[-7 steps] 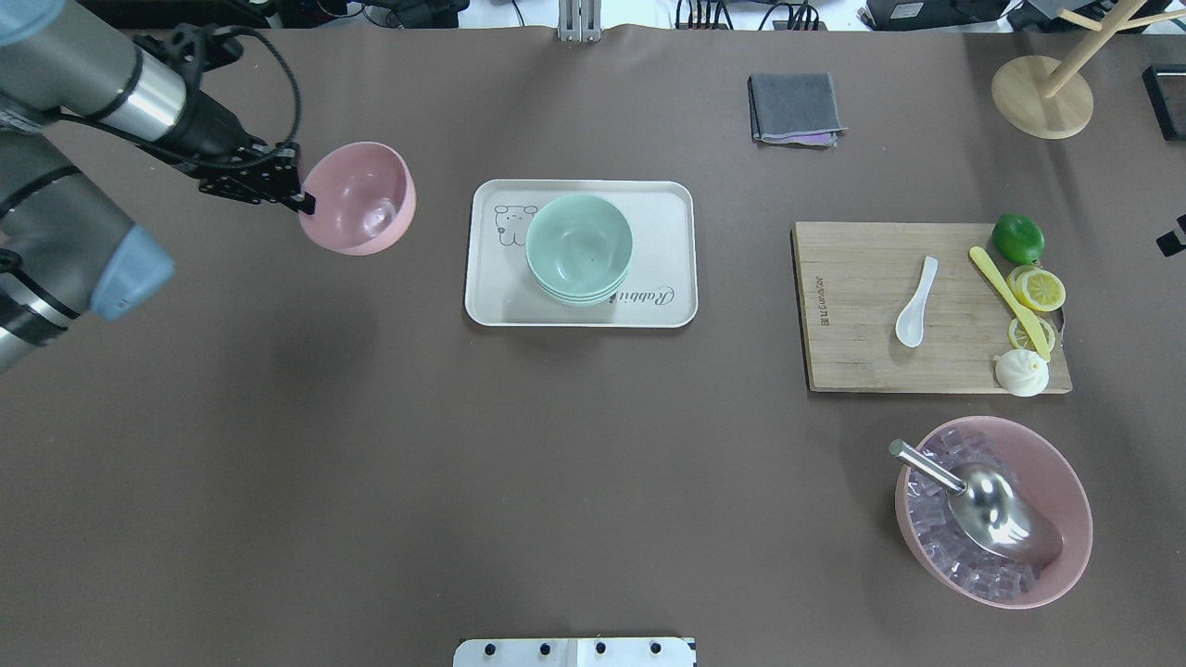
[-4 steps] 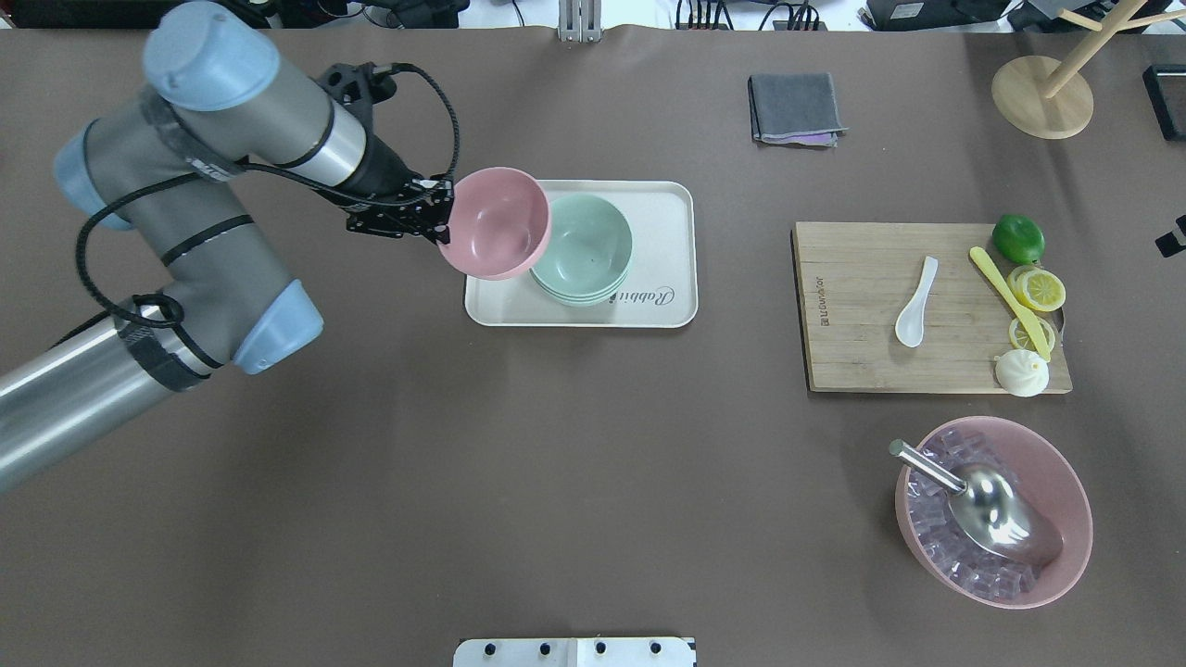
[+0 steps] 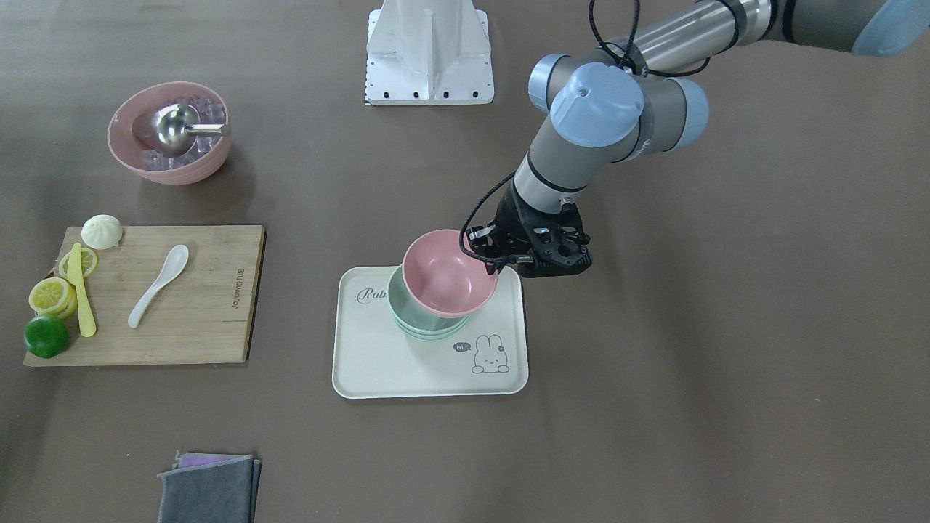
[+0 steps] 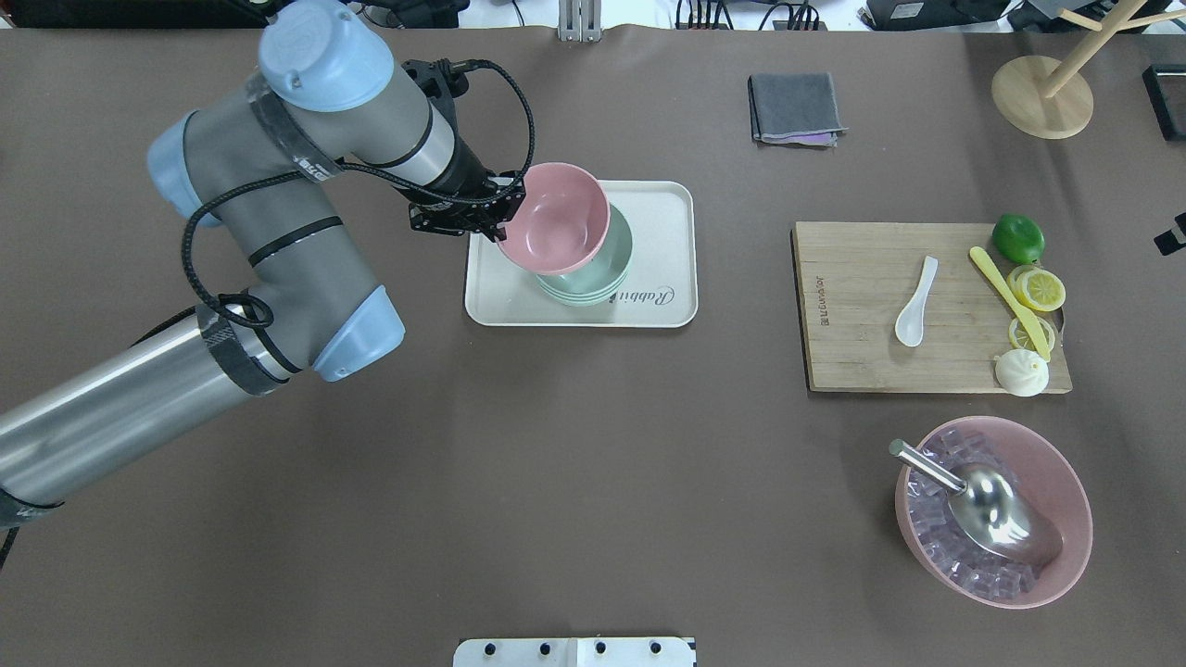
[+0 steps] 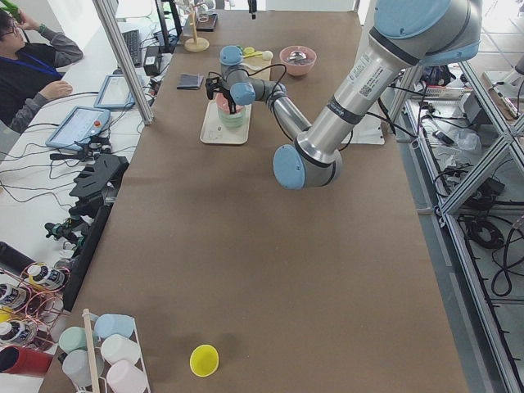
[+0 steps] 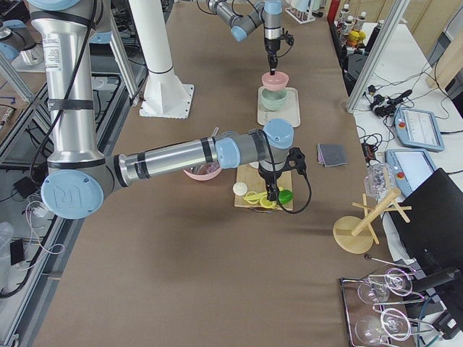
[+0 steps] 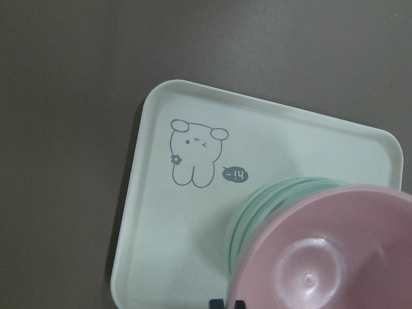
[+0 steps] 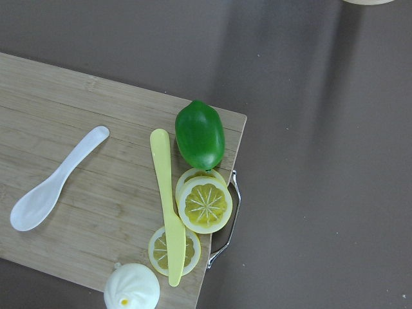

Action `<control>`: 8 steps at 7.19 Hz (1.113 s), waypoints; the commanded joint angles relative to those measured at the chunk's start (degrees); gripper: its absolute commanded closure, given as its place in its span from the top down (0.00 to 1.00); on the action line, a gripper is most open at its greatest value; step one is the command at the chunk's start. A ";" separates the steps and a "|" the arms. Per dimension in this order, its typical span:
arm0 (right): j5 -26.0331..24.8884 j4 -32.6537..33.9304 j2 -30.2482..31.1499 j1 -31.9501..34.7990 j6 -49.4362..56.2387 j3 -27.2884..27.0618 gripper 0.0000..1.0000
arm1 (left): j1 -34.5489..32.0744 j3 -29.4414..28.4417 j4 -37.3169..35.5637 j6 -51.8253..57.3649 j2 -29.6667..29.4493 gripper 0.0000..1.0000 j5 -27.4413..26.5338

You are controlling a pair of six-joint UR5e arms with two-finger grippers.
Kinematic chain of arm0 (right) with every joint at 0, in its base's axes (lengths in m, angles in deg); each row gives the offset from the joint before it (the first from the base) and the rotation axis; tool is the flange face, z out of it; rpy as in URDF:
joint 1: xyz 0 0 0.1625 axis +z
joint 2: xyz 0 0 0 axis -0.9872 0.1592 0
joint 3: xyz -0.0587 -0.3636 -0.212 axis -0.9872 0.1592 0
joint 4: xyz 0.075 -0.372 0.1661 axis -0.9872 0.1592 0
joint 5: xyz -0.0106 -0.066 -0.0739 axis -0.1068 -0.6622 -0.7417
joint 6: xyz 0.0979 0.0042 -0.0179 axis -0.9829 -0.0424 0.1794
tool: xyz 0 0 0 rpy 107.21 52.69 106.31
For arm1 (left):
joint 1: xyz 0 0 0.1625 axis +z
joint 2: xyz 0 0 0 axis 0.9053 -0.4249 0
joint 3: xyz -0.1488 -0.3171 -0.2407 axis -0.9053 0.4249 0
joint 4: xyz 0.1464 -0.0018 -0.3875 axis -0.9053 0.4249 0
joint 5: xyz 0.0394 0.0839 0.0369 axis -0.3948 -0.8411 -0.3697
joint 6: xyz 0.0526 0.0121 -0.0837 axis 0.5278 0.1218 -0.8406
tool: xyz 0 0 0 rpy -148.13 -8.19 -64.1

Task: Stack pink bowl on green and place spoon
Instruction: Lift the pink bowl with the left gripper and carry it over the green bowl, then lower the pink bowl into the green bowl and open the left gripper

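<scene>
The robot's left gripper will release the pink bowl inside the top green bowl on the white tray [image 3: 433, 295] [image 7: 315, 254]. The pink bowl is now tilted over that stack.
My left gripper [image 4: 505, 211] is shut on the near-left rim of the pink bowl [image 4: 554, 218] and holds it tilted over the stack of green bowls [image 4: 598, 278] on the white tray [image 4: 672, 310]. I cannot tell whether the bowls touch. The front view shows the pink bowl [image 3: 445, 280] over the green stack [image 3: 421, 330]. In the left wrist view the pink bowl [image 7: 335, 257] covers part of the green bowls [image 7: 257, 215]. The white spoon [image 4: 915, 304] lies on the cutting board [image 4: 852, 352] and also shows in the right wrist view [image 8: 55, 183]. Only a sliver of my right gripper [image 4: 1172, 236] shows at the edge.
On the board lie a lime [image 4: 1017, 238], lemon slices [image 4: 1038, 289], a yellow knife [image 4: 1005, 296] and a bun [image 4: 1021, 372]. A pink bowl of ice [image 4: 1079, 519] with a metal scoop stands front right. A grey cloth [image 4: 795, 106] and a wooden stand [image 4: 1042, 97] are at the back.
My left arm has carried the pink bowl to the right, from over the bare table left of the tray to above the green bowls. The right side has not moved.
</scene>
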State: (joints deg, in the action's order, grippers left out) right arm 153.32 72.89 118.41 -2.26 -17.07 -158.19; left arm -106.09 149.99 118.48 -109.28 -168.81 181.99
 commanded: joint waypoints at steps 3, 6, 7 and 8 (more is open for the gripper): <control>0.00 0.05 0.03 0.00 -0.03 -0.08 1.00 | 2.47 -2.98 0.07 -1.71 -1.39 0.00 -3.56; 0.00 0.05 -0.06 0.00 -0.03 -0.08 1.00 | 2.47 -4.39 0.07 -1.71 -2.44 0.00 -3.65; 0.00 0.05 -0.06 0.00 -0.03 -0.08 1.00 | 2.56 -4.74 0.07 -1.71 -2.53 0.00 -3.65; 0.00 0.05 -0.06 0.00 -0.03 0.01 1.00 | 2.56 -4.83 0.07 -1.71 -2.62 0.00 -3.65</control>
State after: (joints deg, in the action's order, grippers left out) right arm 153.33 72.94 118.35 -2.26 -17.10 -158.25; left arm -103.55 145.40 118.55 -110.98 -171.26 178.35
